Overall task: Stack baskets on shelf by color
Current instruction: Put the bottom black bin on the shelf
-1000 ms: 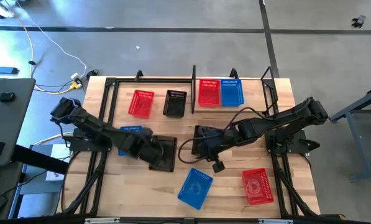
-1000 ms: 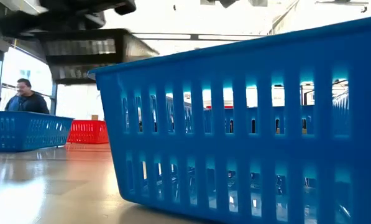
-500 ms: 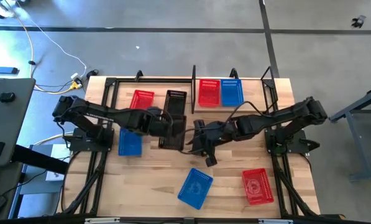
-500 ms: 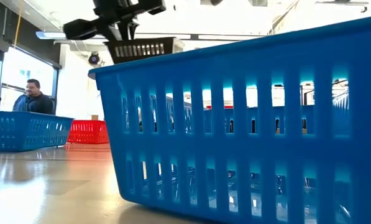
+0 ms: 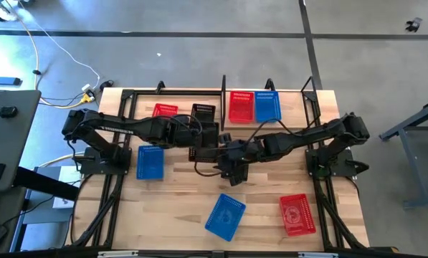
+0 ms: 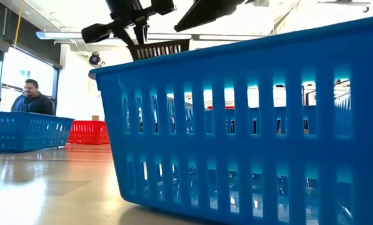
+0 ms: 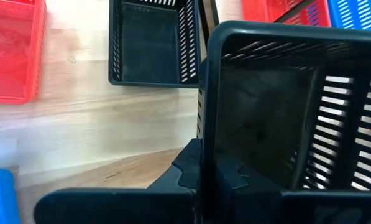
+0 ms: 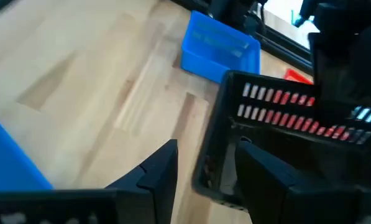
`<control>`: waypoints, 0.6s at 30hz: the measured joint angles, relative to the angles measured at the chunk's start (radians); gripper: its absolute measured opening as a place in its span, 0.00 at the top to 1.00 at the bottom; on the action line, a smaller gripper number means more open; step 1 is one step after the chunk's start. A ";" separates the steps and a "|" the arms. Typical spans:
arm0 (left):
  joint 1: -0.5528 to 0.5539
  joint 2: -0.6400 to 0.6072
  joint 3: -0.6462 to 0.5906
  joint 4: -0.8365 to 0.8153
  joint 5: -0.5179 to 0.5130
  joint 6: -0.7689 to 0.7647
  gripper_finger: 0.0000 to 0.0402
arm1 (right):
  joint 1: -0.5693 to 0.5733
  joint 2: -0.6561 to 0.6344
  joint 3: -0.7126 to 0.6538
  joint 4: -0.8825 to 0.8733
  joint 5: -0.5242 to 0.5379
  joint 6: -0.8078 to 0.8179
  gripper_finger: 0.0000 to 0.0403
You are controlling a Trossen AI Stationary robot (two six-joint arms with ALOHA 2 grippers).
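Observation:
I need to close my right gripper on the near-side rim (image 5: 213,158) (image 8: 208,143) of the black basket that my left gripper holds, on the side that faces away from the shelf.
My left gripper (image 5: 188,136) (image 7: 210,171) is shut on a black basket (image 5: 205,147) (image 6: 161,49) in the air over the table's middle. My right gripper (image 5: 228,161) (image 8: 207,155) is open, one finger on either side of that basket's wall (image 8: 213,168). A second black basket (image 5: 203,112) and a red one (image 5: 163,110) stand on their bases on the table by the shelf (image 5: 223,107). On the shelf's floor a red basket (image 5: 241,106) and a blue one (image 5: 267,106) stand side by side. My left gripper pinches the black basket's side wall at its rim (image 7: 205,134), with one finger inside the basket and one outside. It comes from the table's left. The basket is lifted clear of the table. My right gripper: whether a finger touches the wall, I cannot tell.
A blue basket (image 5: 150,162) sits at the left. Another blue one (image 5: 225,216) and a red one (image 5: 297,214) sit near the near edge; the blue one fills the low view (image 6: 248,125). A person (image 6: 30,100) shows in the room behind.
My left gripper has carried the black basket from the table's near-left part toward the far edge and the right, up over the middle. My right gripper has moved left toward that basket, and its fingers now stand around the basket's wall.

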State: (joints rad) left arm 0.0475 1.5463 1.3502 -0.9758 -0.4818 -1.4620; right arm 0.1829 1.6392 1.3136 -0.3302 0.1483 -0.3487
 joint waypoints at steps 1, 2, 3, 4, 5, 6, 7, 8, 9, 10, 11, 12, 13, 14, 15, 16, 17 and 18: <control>0.000 0.002 0.000 0.000 -0.001 0.000 1.00 | 0.000 0.004 0.000 0.000 0.009 -0.009 0.64; 0.000 0.002 0.000 0.000 -0.001 0.000 1.00 | 0.000 0.009 0.000 0.000 0.014 -0.021 0.64; 0.000 0.001 0.000 0.002 -0.002 0.000 1.00 | 0.000 0.014 0.000 0.001 0.021 -0.031 0.64; 0.000 0.001 0.000 0.002 -0.002 0.000 1.00 | 0.000 0.018 0.000 -0.001 0.032 -0.036 0.64; 0.000 0.002 0.000 0.002 -0.002 0.000 1.00 | 0.000 0.023 0.000 -0.002 0.038 -0.037 0.64; 0.000 0.004 0.000 0.002 -0.003 0.000 1.00 | 0.000 0.027 0.000 -0.001 0.037 -0.037 0.64; 0.000 0.006 0.000 0.003 -0.006 0.000 1.00 | 0.000 0.030 0.000 -0.002 0.035 -0.037 0.64; 0.001 0.006 0.000 0.003 -0.006 0.000 1.00 | 0.000 0.036 0.000 -0.003 0.034 -0.037 0.64; 0.004 0.006 0.000 0.005 -0.006 0.000 1.00 | 0.000 0.043 0.000 -0.002 0.035 -0.037 0.64; 0.005 0.006 0.000 0.008 -0.005 0.000 1.00 | 0.000 0.050 0.000 -0.005 0.041 -0.037 0.64; 0.005 0.006 0.000 0.010 -0.004 0.000 1.00 | 0.000 0.057 0.000 -0.008 0.055 -0.035 0.64; 0.005 0.006 0.000 0.011 -0.004 0.000 1.00 | -0.001 0.064 0.000 -0.008 0.063 -0.033 0.64; 0.006 0.006 0.000 0.013 -0.004 0.001 1.00 | -0.004 0.071 0.000 -0.009 0.067 -0.028 0.64; 0.006 0.006 0.000 0.016 -0.004 0.004 1.00 | -0.006 0.077 0.000 -0.011 0.074 -0.026 0.64; 0.006 0.006 0.000 0.021 -0.004 0.014 1.00 | -0.006 0.082 0.000 -0.022 0.087 -0.020 0.64; 0.006 0.006 0.000 0.029 -0.003 0.025 1.00 | -0.006 0.088 0.000 -0.028 0.107 -0.011 0.64; 0.006 0.006 0.000 0.039 -0.001 0.033 1.00 | -0.007 0.092 0.000 -0.026 0.129 -0.003 0.64; 0.006 0.006 0.000 0.048 0.000 0.036 1.00 | -0.007 0.093 0.000 -0.031 0.143 0.004 0.65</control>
State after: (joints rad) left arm 0.0532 1.5524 1.3502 -0.9273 -0.4818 -1.4260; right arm 0.1759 1.7321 1.3136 -0.3612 0.2916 -0.3447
